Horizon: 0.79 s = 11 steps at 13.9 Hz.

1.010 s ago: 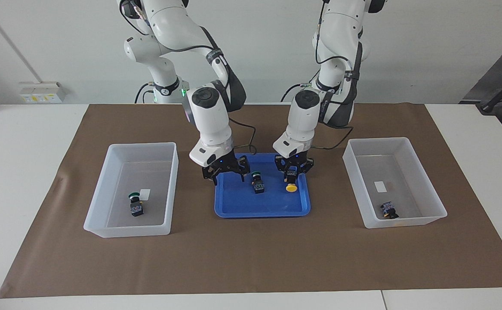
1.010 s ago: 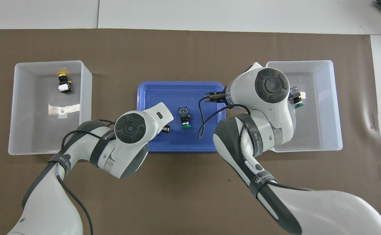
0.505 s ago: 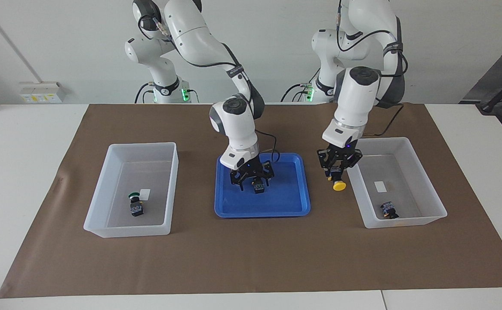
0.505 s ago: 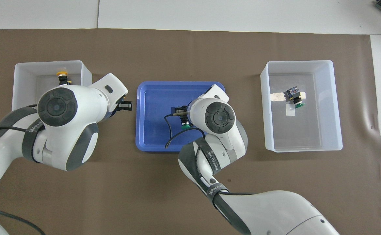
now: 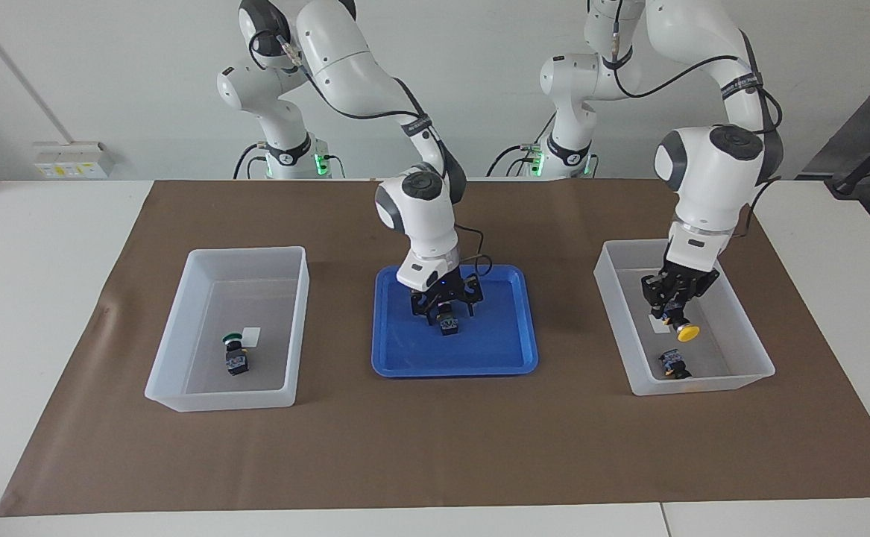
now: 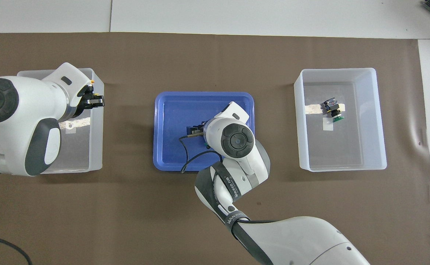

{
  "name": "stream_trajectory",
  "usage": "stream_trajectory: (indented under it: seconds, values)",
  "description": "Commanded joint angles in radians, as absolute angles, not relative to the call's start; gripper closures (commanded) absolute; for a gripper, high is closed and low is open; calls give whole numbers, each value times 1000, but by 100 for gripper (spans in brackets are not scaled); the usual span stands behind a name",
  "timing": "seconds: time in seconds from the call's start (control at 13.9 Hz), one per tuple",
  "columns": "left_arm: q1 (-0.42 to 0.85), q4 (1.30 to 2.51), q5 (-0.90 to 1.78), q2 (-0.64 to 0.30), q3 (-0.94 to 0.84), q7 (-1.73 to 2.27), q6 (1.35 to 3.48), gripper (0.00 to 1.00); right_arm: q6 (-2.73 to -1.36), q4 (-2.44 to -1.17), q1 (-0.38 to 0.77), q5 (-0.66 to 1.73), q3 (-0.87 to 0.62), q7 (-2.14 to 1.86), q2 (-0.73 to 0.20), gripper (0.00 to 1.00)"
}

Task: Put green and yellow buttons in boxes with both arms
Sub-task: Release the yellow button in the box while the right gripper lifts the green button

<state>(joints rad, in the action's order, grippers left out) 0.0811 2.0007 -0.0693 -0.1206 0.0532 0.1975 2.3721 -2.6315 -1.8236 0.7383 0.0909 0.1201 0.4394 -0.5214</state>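
My left gripper is going to release the yellow button near the box's far side (image 6: 59, 91), next to the second yellow button.
My left gripper (image 5: 669, 313) is shut on a yellow button (image 5: 686, 332) and holds it in the air over the box (image 5: 733, 313) at the left arm's end. A second yellow button (image 5: 675, 365) lies in that box. My right gripper (image 5: 446, 309) is down in the blue tray (image 5: 494, 358), right at a green button (image 5: 447, 324) that lies there on its side. The other box (image 5: 181, 328), at the right arm's end, holds a green button (image 5: 235, 356), which also shows in the overhead view (image 6: 332, 110). In the overhead view the arms hide both tray and left-box buttons.
Both boxes and the tray stand in a row on a brown mat (image 5: 435, 447). White table (image 5: 47, 246) surrounds the mat. In the overhead view the left arm's wrist covers much of its box (image 6: 86, 147).
The left gripper carried the yellow button from the tray across the box's rim to over the box. The right gripper moved along the tray and came down at the green button.
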Motion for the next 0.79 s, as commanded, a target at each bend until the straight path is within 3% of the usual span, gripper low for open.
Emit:
stream_trajectory:
  seconds: [0.0, 0.29, 0.51, 0.72]
  values:
    - [26, 1977, -86, -190, 41, 163, 2445, 100, -2628, -1813, 723, 74, 121, 420, -522, 100]
    - [-41, 1965, -83, -270, 40, 62, 2545, 100, -2535, -1795, 719, 78, 147, 451, -468, 100]
    - [-45, 1944, -83, -337, 41, 17, 2655, 100, -2369, -1787, 698, 72, 213, 439, -344, 100]
    - [-44, 1942, -91, -353, 41, -29, 2672, 100, -2199, -1789, 591, 61, 232, 311, -237, 100]
